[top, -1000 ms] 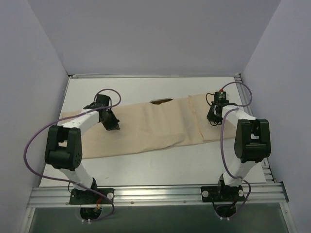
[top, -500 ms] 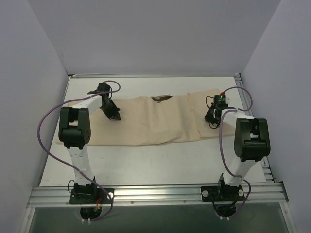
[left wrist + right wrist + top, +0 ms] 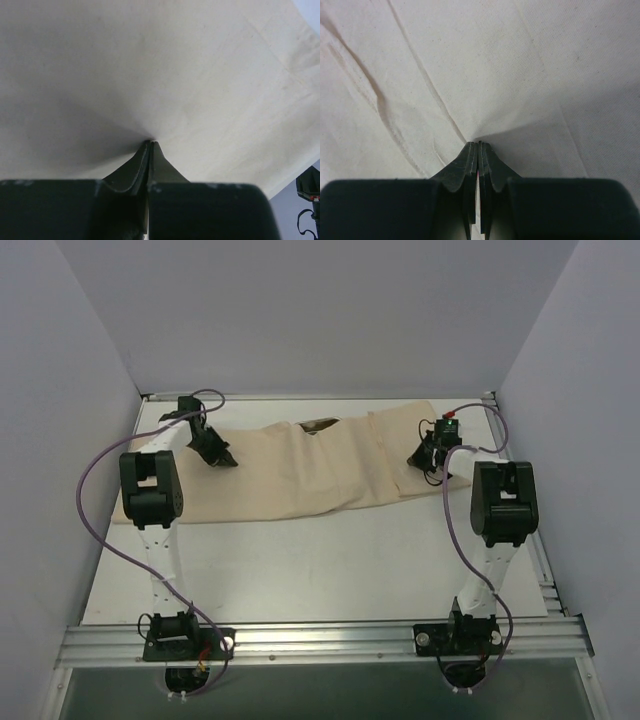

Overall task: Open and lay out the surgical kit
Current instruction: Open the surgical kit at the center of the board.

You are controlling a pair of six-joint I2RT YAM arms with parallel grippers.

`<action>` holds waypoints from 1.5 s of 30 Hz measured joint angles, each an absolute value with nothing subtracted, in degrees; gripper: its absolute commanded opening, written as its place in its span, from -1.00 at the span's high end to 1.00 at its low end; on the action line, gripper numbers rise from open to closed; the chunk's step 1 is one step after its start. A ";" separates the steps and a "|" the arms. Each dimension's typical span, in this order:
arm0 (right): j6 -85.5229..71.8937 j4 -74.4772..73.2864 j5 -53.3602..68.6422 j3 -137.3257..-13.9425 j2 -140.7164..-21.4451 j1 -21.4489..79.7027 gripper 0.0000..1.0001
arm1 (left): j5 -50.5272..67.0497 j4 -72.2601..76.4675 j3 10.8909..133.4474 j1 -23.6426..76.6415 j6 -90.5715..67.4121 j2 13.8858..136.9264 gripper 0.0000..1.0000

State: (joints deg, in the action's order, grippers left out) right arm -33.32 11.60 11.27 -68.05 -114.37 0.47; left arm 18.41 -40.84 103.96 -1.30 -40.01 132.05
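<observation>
The cloth's end flap lies folded over and my right gripper pinches behind the flap's loose edge, so next I take that loose edge [image 3: 385,455] and pull the flap open.
The kit's beige cloth wrap [image 3: 300,475] lies as a long band across the far half of the white table [image 3: 330,560]. My left gripper [image 3: 222,459] is shut on a pinch of the cloth near its left far end; the left wrist view shows the cloth [image 3: 175,75] puckering into the closed tips [image 3: 150,142]. My right gripper [image 3: 420,461] is shut on the cloth near its right end, and the folds [image 3: 470,65] run into its tips [image 3: 479,144]. A small dark gap [image 3: 320,425] shows at the cloth's far edge. No tray or instruments are visible.
Pale walls close in the table at the back [image 3: 320,320], left and right. An aluminium rail [image 3: 320,640] carries both arm bases at the near edge. Purple cables [image 3: 95,500] loop off each arm. Part of the right arm [image 3: 310,185] shows in the left wrist view.
Both grippers have moved toward the far edge, still shut, dragging the cloth with them. The cloth's near edge has slid away from the arm bases.
</observation>
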 measured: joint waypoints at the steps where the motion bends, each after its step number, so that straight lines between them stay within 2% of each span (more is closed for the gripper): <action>1: -33.41 11.79 11.46 -68.31 -114.69 0.47 1.00 | 18.76 -41.30 105.80 -1.63 -39.57 133.14 0.95; 6: -33.52 11.86 12.03 -69.21 -115.39 0.45 1.00 | 19.42 -43.72 114.61 -2.20 -37.80 138.06 0.95; 16: -33.85 12.99 12.29 -68.45 -115.18 0.43 1.00 | 19.86 -48.38 123.28 -1.91 -35.11 142.61 0.95; 18: -33.87 13.93 12.29 -67.66 -114.69 0.43 1.00 | 19.79 -48.69 123.48 -1.87 -34.81 142.69 0.87; 19: -33.67 14.20 12.27 -67.09 -114.30 0.43 0.76 | 19.75 -48.47 123.26 -1.80 -34.70 142.54 0.77; 20: -33.30 14.20 12.23 -66.46 -113.73 0.47 0.64 | 19.64 -48.12 122.65 -1.80 -34.63 142.23 0.67; 21: -32.71 13.87 12.19 -65.76 -112.92 0.54 0.55 | 19.40 -47.20 121.14 -1.80 -34.61 141.45 0.43; 22: -31.75 12.86 11.81 -65.58 -112.12 0.75 0.31 | 19.18 -46.22 119.31 -1.80 -34.52 140.25 0.32; 24: -29.71 9.82 10.72 -65.49 -110.45 1.50 0.07 | 18.02 -44.27 113.78 -1.80 -34.70 136.27 0.10; 25: -28.49 8.05 9.74 -65.54 -109.56 2.13 -0.12 | 17.32 -43.70 110.69 -1.74 -34.85 133.95 0.07; 26: -27.46 6.07 8.78 -65.67 -108.71 2.94 -0.20 | 16.78 -43.20 107.90 -1.65 -35.09 131.72 0.04; 28: -25.04 1.63 5.87 -66.54 -107.28 5.41 -0.27 | 16.08 -41.47 102.30 -1.50 -35.51 126.76 0.03; 35: -19.73 -8.19 -2.87 -72.12 -106.52 16.58 -0.30 | 15.38 -34.11 89.89 2.35 -37.47 113.78 0.03; 45: -15.05 -11.31 -12.08 -77.10 -110.80 17.19 -0.32 | 15.00 -29.43 81.43 7.51 -39.51 112.64 0.03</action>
